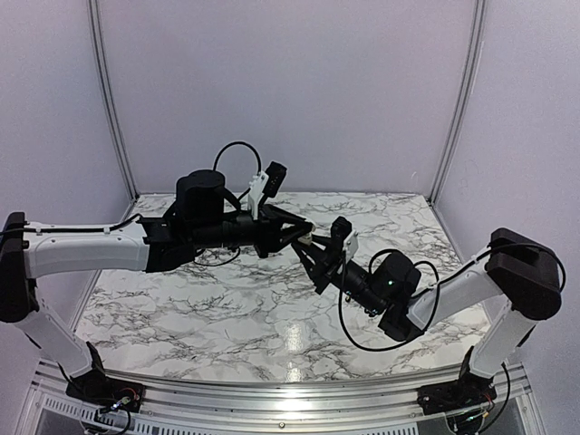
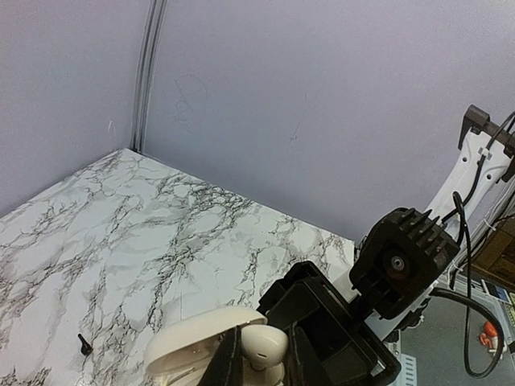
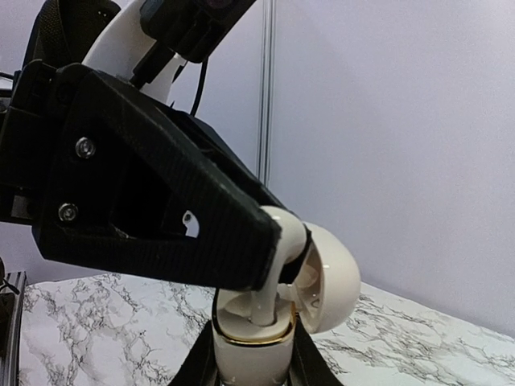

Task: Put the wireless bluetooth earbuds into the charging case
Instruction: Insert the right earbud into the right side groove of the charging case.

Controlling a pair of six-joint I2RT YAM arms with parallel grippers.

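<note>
Next, I open my left gripper, back off and take a new hold of the head (image 2: 264,346) before seating it, because the earbud's stem is too high in the case's socket.
The earbud (image 3: 283,235) I see is cream white, not black. My left gripper (image 2: 261,354) is shut on its head, and its stem stands in a socket of the open cream charging case (image 3: 249,354). The case lid (image 3: 334,277) is hinged back to the right. My right gripper (image 3: 251,366) is shut on the case body and holds it upright above the table. In the left wrist view the earbud (image 2: 264,344) sits between my fingers beside the lid (image 2: 193,342). In the top view both grippers meet mid-table, left (image 1: 306,236) and right (image 1: 319,256). No second earbud shows.
A tiny black hook-shaped thing (image 2: 84,344) lies alone on the marble table (image 1: 227,317). Lilac walls close the back and both sides. The right arm's cables (image 1: 362,317) hang in a loop above the table.
</note>
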